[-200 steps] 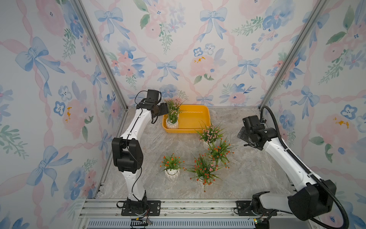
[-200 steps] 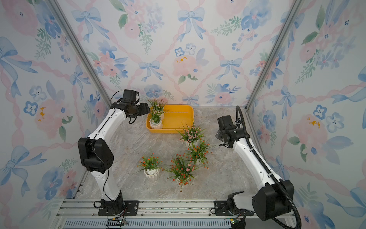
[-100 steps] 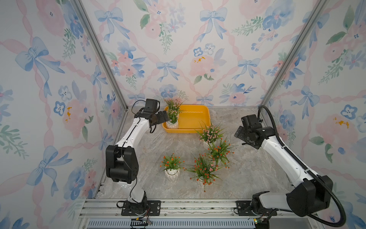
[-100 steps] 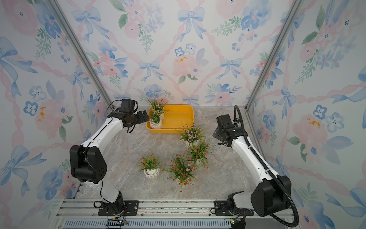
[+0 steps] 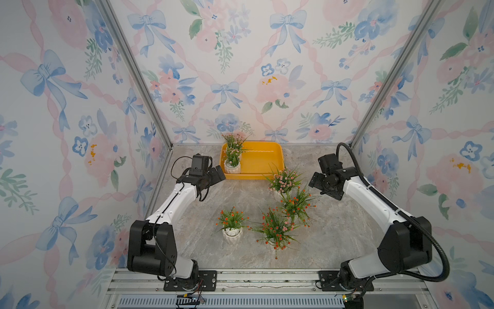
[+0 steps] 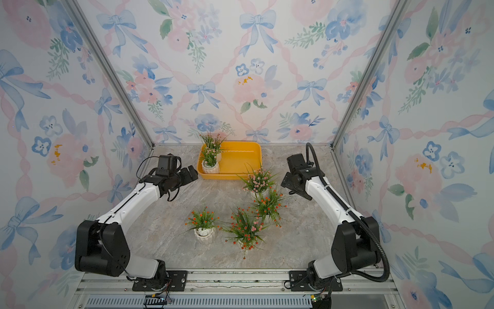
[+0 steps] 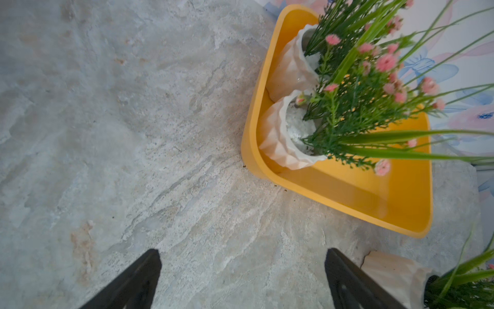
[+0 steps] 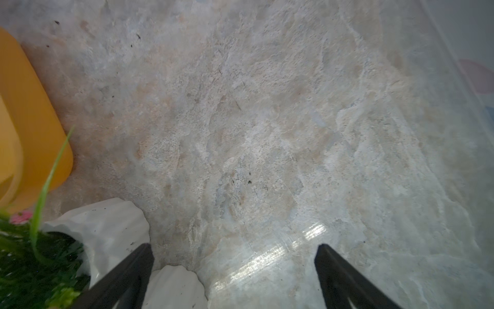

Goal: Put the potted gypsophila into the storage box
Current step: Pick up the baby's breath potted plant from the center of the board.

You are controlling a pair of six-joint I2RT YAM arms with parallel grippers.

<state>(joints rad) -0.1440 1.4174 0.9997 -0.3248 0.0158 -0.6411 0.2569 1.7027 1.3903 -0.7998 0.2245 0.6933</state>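
Observation:
Next, my right gripper grabs the white pot's rim (image 5: 285,191) (image 8: 92,270) on the pink potted gypsophila standing just outside the storage box's front corner.
The yellow-orange storage box (image 5: 263,160) (image 6: 239,160) stands at the back of the table. Two pink potted gypsophila (image 5: 232,167) (image 7: 283,133) stand in its left end, one behind the other (image 7: 291,67). A third pink one (image 5: 284,178) stands just outside the box's front right corner. Three orange-red ones (image 5: 231,222) (image 5: 273,231) (image 5: 297,202) stand mid-table. My left gripper (image 5: 216,174) (image 7: 242,251) is open and empty over bare table, left of the box. My right gripper (image 5: 324,188) (image 8: 234,245) is open and empty, right of the outside pink pot (image 8: 107,224).
Flowered walls close in the left, back and right sides, with metal posts (image 5: 139,80) in the corners. The arm bases sit on a rail (image 5: 240,278) at the front edge. In the right wrist view a second white pot (image 8: 173,286) lies by one finger.
The left gripper opened fully and drew back from the pink pot in the box toward the front. The right gripper shifted slightly left toward the pots.

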